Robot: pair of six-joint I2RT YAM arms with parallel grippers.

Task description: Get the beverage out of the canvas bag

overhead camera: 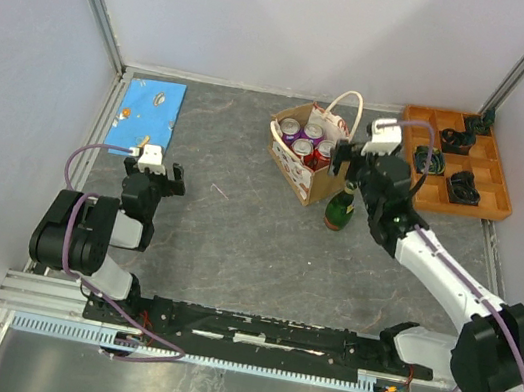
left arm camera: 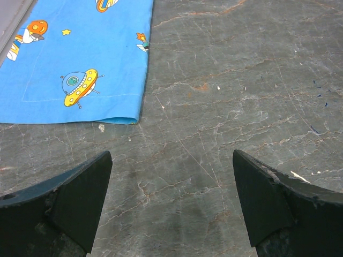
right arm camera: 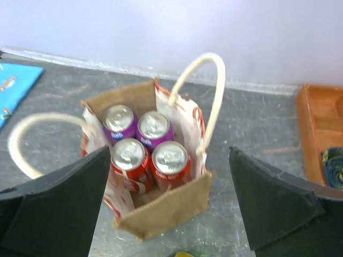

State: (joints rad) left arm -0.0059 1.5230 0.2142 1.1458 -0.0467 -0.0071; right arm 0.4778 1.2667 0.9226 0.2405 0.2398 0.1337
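Note:
Next, I will move my right gripper to the top of the red can [overhead camera: 325,147] [right arm camera: 170,157] closest to the green bottle, inside the canvas bag, and close it there.
The canvas bag [overhead camera: 307,175] stands at the back middle of the table with its cream handles up. It holds two purple cans [right arm camera: 119,122] and two red cans [right arm camera: 170,159], all upright. A green bottle [overhead camera: 340,211] with a gold neck stands on the table just in front of the bag; only its top [right arm camera: 185,254] shows in the right wrist view. My right gripper [overhead camera: 347,162] is open and empty, hovering above the bag's near right side [right arm camera: 169,201]. My left gripper [overhead camera: 156,170] is open and empty, low over bare table [left arm camera: 171,203].
A blue cartoon cloth [overhead camera: 150,106] lies at the back left and shows in the left wrist view [left arm camera: 80,59]. An orange compartment tray [overhead camera: 489,206] with black parts sits at the back right, its edge also in the right wrist view [right arm camera: 316,134]. Walls enclose the table.

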